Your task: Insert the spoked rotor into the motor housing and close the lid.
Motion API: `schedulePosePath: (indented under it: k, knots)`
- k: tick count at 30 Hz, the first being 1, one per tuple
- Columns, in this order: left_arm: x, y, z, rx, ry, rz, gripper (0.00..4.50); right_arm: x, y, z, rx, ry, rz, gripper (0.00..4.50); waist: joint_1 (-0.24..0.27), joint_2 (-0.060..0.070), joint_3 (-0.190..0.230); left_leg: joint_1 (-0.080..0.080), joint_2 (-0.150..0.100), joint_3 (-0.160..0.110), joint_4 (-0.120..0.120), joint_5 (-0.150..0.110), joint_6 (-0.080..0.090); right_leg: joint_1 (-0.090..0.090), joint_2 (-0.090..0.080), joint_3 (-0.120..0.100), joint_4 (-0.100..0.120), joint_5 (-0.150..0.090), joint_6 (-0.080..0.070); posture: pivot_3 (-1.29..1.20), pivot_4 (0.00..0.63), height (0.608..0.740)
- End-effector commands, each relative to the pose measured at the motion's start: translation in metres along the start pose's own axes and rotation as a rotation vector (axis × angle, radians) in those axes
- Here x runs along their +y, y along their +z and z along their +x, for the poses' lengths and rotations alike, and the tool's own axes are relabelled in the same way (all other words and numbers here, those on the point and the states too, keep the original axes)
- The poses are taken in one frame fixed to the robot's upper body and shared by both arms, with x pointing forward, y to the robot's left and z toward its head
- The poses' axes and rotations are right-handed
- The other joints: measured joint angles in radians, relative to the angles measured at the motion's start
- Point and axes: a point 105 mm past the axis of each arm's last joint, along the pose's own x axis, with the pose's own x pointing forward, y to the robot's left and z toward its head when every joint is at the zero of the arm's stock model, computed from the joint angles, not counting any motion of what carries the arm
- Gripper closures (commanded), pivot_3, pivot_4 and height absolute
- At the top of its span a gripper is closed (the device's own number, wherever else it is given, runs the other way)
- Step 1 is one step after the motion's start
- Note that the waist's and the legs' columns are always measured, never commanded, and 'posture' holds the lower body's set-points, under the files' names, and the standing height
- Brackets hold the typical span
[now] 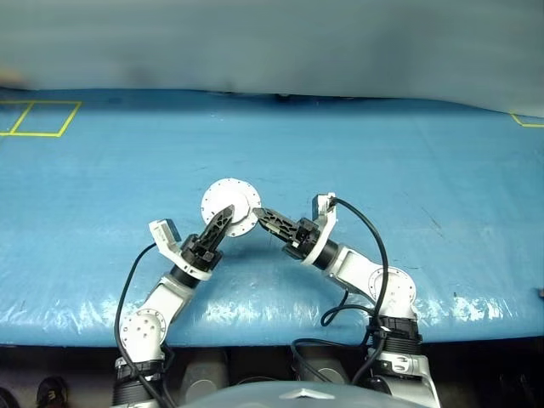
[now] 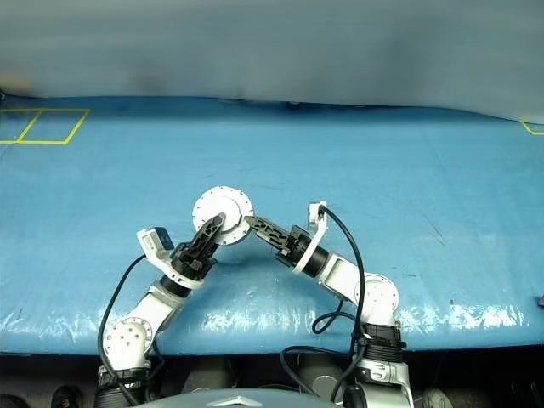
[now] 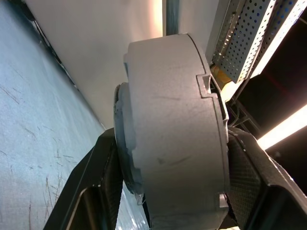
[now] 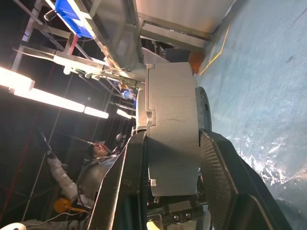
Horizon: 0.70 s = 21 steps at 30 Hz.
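Note:
I should use my left gripper to set the motor housing down and let it go on the bare blue table (image 1: 216, 169) just past the tips of both grippers.
The motor housing (image 1: 229, 202), a round silver-grey puck, is held well above the blue table between both grippers. Its flat face with small holes around the rim points up; I cannot tell whether that face is the lid. My left gripper (image 1: 224, 218) grips it from the near left. In the left wrist view its fingers (image 3: 103, 167) press on both sides of the grey shell (image 3: 172, 124). My right gripper (image 1: 260, 214) holds the right edge, its fingers (image 4: 218, 163) flanking the shell (image 4: 170, 129). The spoked rotor is hidden.
The blue table (image 1: 408, 170) stretches wide behind and beside the arms, with its front edge (image 1: 476, 319) close to me. Yellow tape squares (image 1: 38, 117) mark the far left and a yellow corner (image 1: 527, 121) the far right. A person (image 4: 93, 172) stands in the background of the right wrist view.

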Motion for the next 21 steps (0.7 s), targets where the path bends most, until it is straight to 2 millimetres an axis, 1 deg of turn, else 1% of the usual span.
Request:
schedulePosePath:
  k: [1, 5, 7, 8, 12, 16, 18, 19, 20, 21]
  knots:
    - [-0.002, 0.005, 0.002, -0.024, 0.005, 0.002, 2.01, 0.014, 0.005, 0.006, -0.014, 0.064, -0.036, 3.35, 0.001, 0.000, 0.000, 0.000, 0.000, 0.000, 0.000, 0.000, 0.000, 0.000, 0.000, 0.000, 0.000, 0.000, 0.000, 0.00, 0.150, 0.740]
    - [-0.005, 0.013, -0.001, -0.071, -0.008, 0.000, 2.01, 0.010, 0.002, 0.006, 0.015, 0.038, -0.102, 3.35, 0.000, 0.000, 0.000, 0.000, 0.000, 0.000, 0.000, 0.000, 0.000, 0.000, 0.000, 0.000, 0.000, 0.000, 0.000, 0.00, 0.150, 0.740]
    - [-0.003, 0.020, -0.002, -0.098, 0.003, 0.023, 2.01, 0.008, 0.003, 0.005, 0.016, 0.030, -0.121, 2.64, 0.000, 0.000, 0.000, 0.000, 0.000, 0.000, 0.000, 0.000, 0.000, 0.000, 0.000, 0.000, 0.000, 0.000, 0.001, 0.00, 0.150, 0.740]
    - [-0.003, 0.022, -0.003, -0.110, 0.005, 0.038, 2.01, 0.006, 0.004, 0.005, 0.014, 0.020, -0.131, 2.37, 0.000, 0.000, 0.000, 0.000, 0.000, 0.000, 0.000, 0.000, 0.000, 0.000, 0.000, 0.000, 0.000, 0.000, 0.001, 0.00, 0.150, 0.740]
    - [-0.004, 0.035, -0.004, -0.164, 0.000, 0.111, 2.01, -0.007, 0.010, 0.007, -0.020, -0.078, -0.211, 1.13, 0.001, 0.000, 0.000, 0.000, 0.000, 0.000, 0.000, 0.000, 0.000, 0.000, 0.000, 0.000, 0.000, 0.000, 0.000, 0.00, 0.150, 0.740]
    - [0.003, 0.048, 0.001, -0.220, 0.037, 0.152, 2.01, -0.015, 0.017, 0.006, -0.058, -0.136, -0.259, 1.13, 0.005, -0.001, 0.000, -0.001, 0.000, 0.000, 0.000, 0.000, 0.000, 0.000, 0.000, 0.000, -0.001, 0.000, 0.001, 0.00, 0.150, 0.740]
    - [0.012, 0.057, 0.006, -0.261, 0.091, 0.164, 2.01, -0.017, 0.020, 0.004, -0.073, -0.159, -0.280, 1.13, 0.008, -0.001, 0.000, -0.001, 0.000, 0.000, 0.000, 0.000, 0.000, 0.000, 0.000, 0.000, -0.001, 0.001, 0.001, 0.00, 0.150, 0.740]
    - [0.025, 0.069, 0.013, -0.304, 0.169, 0.159, 2.01, -0.018, 0.023, 0.003, -0.087, -0.163, -0.287, 1.13, 0.011, -0.001, 0.000, -0.001, -0.001, 0.000, 0.000, 0.000, 0.000, 0.000, 0.000, 0.000, -0.001, 0.001, 0.001, 0.00, 0.150, 0.740]
    - [0.035, 0.077, 0.018, -0.334, 0.223, 0.152, 2.01, -0.018, 0.025, 0.002, -0.097, -0.166, -0.292, 1.13, 0.016, -0.001, 0.001, 0.000, -0.001, 0.000, 0.001, 0.000, 0.000, 0.001, 0.000, 0.000, -0.001, 0.001, 0.002, 0.00, 0.150, 0.740]
    - [0.038, 0.083, 0.025, -0.350, 0.225, 0.153, 2.01, -0.018, 0.026, 0.001, -0.103, -0.168, -0.297, 1.13, 0.017, -0.002, 0.001, 0.000, -0.001, -0.001, 0.002, 0.001, -0.001, 0.001, 0.000, 0.000, 0.000, 0.001, 0.002, 0.00, 0.150, 0.740]
